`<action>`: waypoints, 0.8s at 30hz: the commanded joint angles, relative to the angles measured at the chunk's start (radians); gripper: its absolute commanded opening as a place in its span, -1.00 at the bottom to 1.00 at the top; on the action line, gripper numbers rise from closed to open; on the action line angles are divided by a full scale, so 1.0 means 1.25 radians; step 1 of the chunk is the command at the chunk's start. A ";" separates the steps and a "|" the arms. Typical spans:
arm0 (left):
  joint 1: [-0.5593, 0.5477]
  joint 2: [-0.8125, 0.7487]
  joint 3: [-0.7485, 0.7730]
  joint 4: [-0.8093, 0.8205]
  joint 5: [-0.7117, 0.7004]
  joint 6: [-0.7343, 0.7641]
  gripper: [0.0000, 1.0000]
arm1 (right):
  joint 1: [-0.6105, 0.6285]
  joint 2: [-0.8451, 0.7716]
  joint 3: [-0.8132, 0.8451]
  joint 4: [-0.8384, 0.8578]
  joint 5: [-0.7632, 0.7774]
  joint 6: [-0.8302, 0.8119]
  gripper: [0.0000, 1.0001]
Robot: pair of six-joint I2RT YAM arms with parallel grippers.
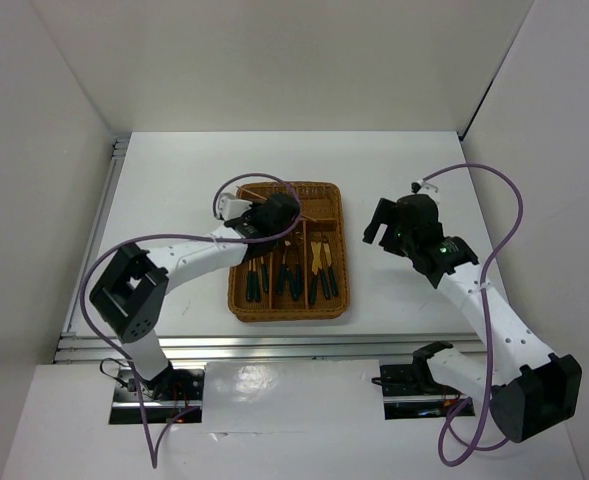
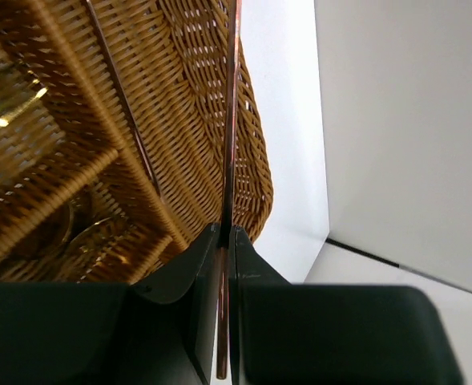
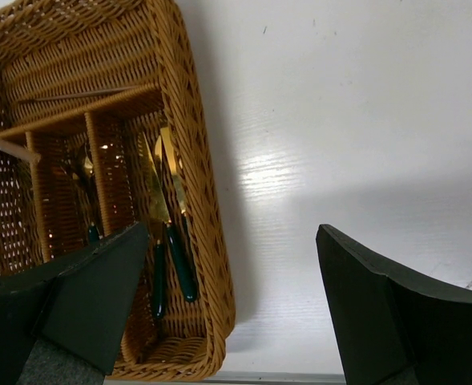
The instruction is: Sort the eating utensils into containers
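Note:
Next, I open my left gripper, take the chopstick's end [image 1: 312, 220] near the divider, and line it up, because the copper chopstick lies at a slant across the tray's far slot.
The brown wicker cutlery tray [image 1: 336, 300] lies mid-table. Green-handled gold cutlery lies in its three long slots: the left slot [image 1: 261, 278], the middle [image 1: 292, 272] and the right [image 1: 322, 268]. My left gripper [image 1: 277, 214] hovers over the tray's far crosswise slot. In the left wrist view it [image 2: 227, 230] is shut on a thin copper chopstick [image 2: 232, 120] that points past the tray's wall [image 2: 203, 88]. Another chopstick [image 2: 125, 108] lies in that slot; it also shows in the right wrist view [image 3: 75, 95]. My right gripper [image 1: 382, 232] [image 3: 231, 233] is open and empty, right of the tray [image 3: 207, 241].
Three green-handled knives [image 3: 171, 233] lie in the tray's right slot. White walls enclose the table on the left, back and right. A metal rail [image 1: 274, 345] runs along the near edge. Bare white table [image 3: 340, 120] lies under the right gripper.

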State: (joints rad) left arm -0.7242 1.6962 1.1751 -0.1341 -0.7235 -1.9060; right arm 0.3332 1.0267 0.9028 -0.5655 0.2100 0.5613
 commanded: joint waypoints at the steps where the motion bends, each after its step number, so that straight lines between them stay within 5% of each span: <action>1: -0.013 0.042 0.072 -0.047 -0.120 -0.227 -0.63 | -0.005 -0.020 -0.012 -0.007 -0.022 0.007 0.87; 11: -0.072 0.222 0.240 -0.349 -0.172 -0.621 -0.61 | -0.005 0.003 -0.012 0.001 -0.047 -0.007 0.87; 17: -0.092 0.314 0.362 -0.479 -0.223 -0.750 -0.55 | -0.005 0.019 -0.012 0.001 -0.061 -0.007 0.87; 24: -0.092 0.345 0.385 -0.479 -0.231 -0.826 -0.48 | -0.005 0.028 -0.012 0.001 -0.054 -0.007 0.87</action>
State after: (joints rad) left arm -0.8394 2.0972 1.6211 -0.6571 -0.9466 -1.9697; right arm 0.3332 1.0595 0.8902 -0.5697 0.1394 0.5598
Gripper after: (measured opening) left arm 0.253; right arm 0.935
